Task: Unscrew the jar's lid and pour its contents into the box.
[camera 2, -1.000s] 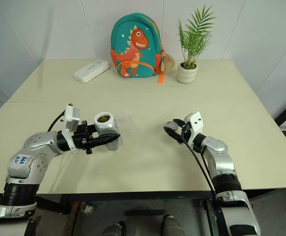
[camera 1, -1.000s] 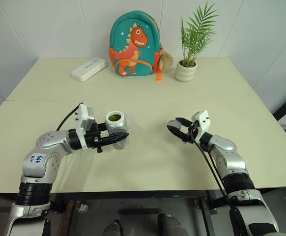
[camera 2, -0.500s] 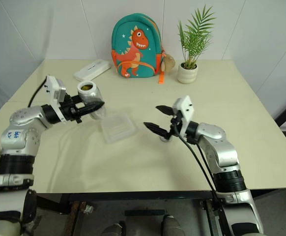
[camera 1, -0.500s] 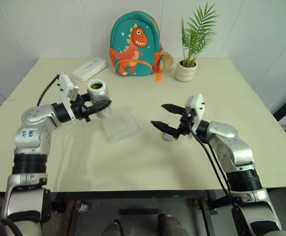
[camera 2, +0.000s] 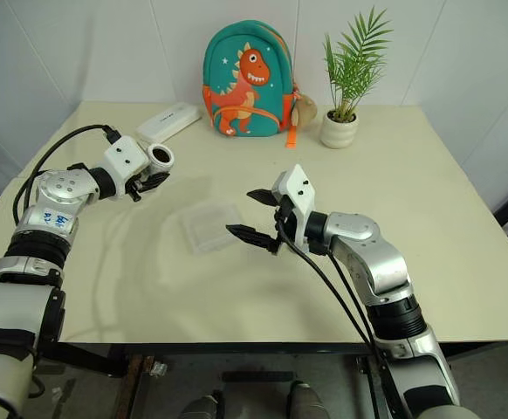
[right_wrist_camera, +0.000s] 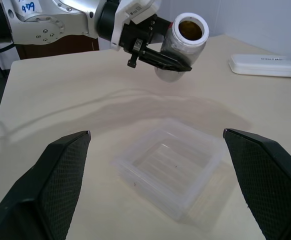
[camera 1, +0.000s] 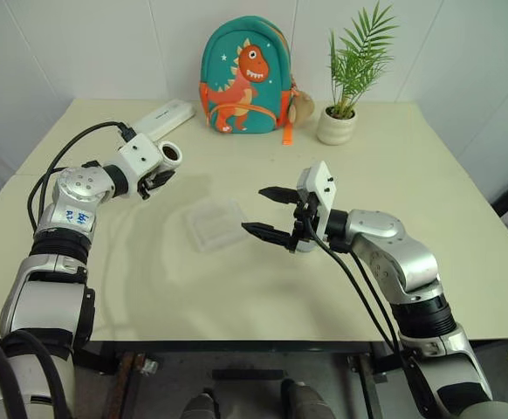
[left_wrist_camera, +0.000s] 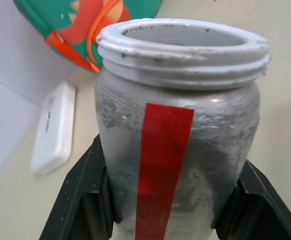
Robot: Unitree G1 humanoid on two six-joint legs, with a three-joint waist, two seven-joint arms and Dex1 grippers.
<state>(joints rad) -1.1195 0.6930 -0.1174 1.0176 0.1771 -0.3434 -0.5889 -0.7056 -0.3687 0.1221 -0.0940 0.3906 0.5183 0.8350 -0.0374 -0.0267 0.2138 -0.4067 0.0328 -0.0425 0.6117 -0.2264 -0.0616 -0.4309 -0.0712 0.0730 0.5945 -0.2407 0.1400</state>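
Next, my left gripper should pour the jar's contents into the clear box, and only then let go of the jar upright on bare table [camera 1: 100, 231] level with the box, across from my right gripper.
My left gripper [camera 1: 163, 171] is shut on the jar [camera 1: 168, 156], a silvery jar with a red strip [left_wrist_camera: 163, 165], held in the air over the table's far left. The jar is tilted and lidless, its mouth turned towards the table's middle. Brownish contents [right_wrist_camera: 190, 29] show inside the mouth. The clear box [camera 1: 215, 224] lies on the table between the arms, below and to the right of the jar. Just right of the box, my right gripper [camera 1: 256, 210] hangs open and holds nothing. The lid is hidden.
A teal dinosaur backpack [camera 1: 241, 78] stands at the back of the table, with a potted plant [camera 1: 337, 125] to its right. A white oblong case [camera 1: 165, 118] lies behind the jar. The cream table [camera 1: 149, 288] has bare room in front of the box.
My left arm has carried the jar back and to the left, rolling the wrist. My right gripper has let go of the lid, opened wide and moved left towards the box.
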